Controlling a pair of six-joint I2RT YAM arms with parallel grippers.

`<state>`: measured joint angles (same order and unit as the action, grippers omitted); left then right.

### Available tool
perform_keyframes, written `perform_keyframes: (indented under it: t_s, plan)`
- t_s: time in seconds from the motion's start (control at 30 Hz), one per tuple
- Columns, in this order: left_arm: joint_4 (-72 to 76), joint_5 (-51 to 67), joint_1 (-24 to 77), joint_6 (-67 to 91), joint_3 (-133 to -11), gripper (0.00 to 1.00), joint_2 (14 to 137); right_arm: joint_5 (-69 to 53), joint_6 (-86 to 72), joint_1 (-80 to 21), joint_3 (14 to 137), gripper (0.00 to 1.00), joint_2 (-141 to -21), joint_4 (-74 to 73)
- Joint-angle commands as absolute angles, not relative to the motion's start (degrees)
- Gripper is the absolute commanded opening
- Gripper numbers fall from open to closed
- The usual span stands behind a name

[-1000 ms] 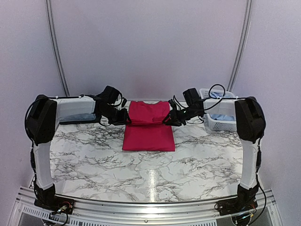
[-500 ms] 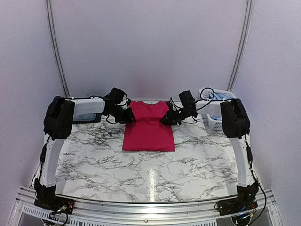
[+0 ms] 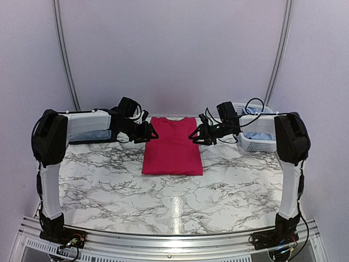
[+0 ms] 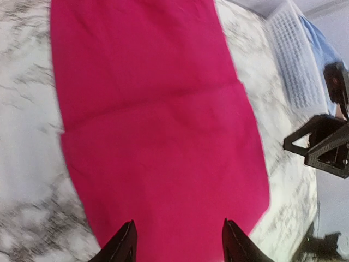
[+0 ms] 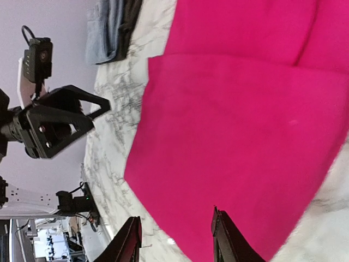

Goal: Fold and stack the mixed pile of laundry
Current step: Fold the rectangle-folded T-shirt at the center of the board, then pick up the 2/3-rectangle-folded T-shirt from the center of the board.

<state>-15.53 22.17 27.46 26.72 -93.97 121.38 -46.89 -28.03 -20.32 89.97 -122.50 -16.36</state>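
Observation:
Next, my left gripper goes to the pink-red T-shirt's near corner (image 3: 143, 173), on the denim piece's side, and closes there.
The pink-red T-shirt (image 3: 172, 146) lies folded flat at the back middle of the marble table; it fills the left wrist view (image 4: 158, 125) and the right wrist view (image 5: 245, 109). My left gripper (image 3: 154, 134) is open and empty at the shirt's far left edge, its fingers (image 4: 126, 243) just above the cloth. My right gripper (image 3: 193, 136) is open and empty at the far right edge, its fingers (image 5: 221, 232) over the shirt's edge. A faded denim piece (image 3: 90, 135) with a dark one (image 5: 129, 19) lies at the back left. The light blue shirt (image 3: 257, 135) is in the basket.
The white slatted basket (image 3: 252, 144) stands at the back right, beside my right arm; it also shows in the left wrist view (image 4: 297, 63). The back wall is close behind the shirt. Marble table (image 3: 174, 191) spreads in front of the shirt.
The shirt's raised far part has been laid flat. Both grippers have let go of it and drawn apart to the shirt's sides.

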Motion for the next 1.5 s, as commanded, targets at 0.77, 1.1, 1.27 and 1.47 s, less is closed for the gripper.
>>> perform_keyframes:
  t_s: [0.77,1.1,1.27,1.47]
  plan:
    - [21.8,31.6,32.5,48.0,-43.4,0.56,102.3,-48.2,-31.0,-25.2,49.7,0.34,-107.1,0.4]
    - [5.6,23.1,30.9,38.9,-48.9,0.49,99.4,-36.7,-23.5,-23.3,57.3,0.36,-103.4,-14.7]
    - [2.3,22.4,31.2,37.0,-52.4,0.44,103.2,-34.6,-22.1,-23.6,60.5,0.36,-107.6,-16.5]
    - [0.1,22.6,33.7,35.3,-55.1,0.43,107.5,-34.8,-21.3,-24.4,62.0,0.34,-111.4,-16.3]
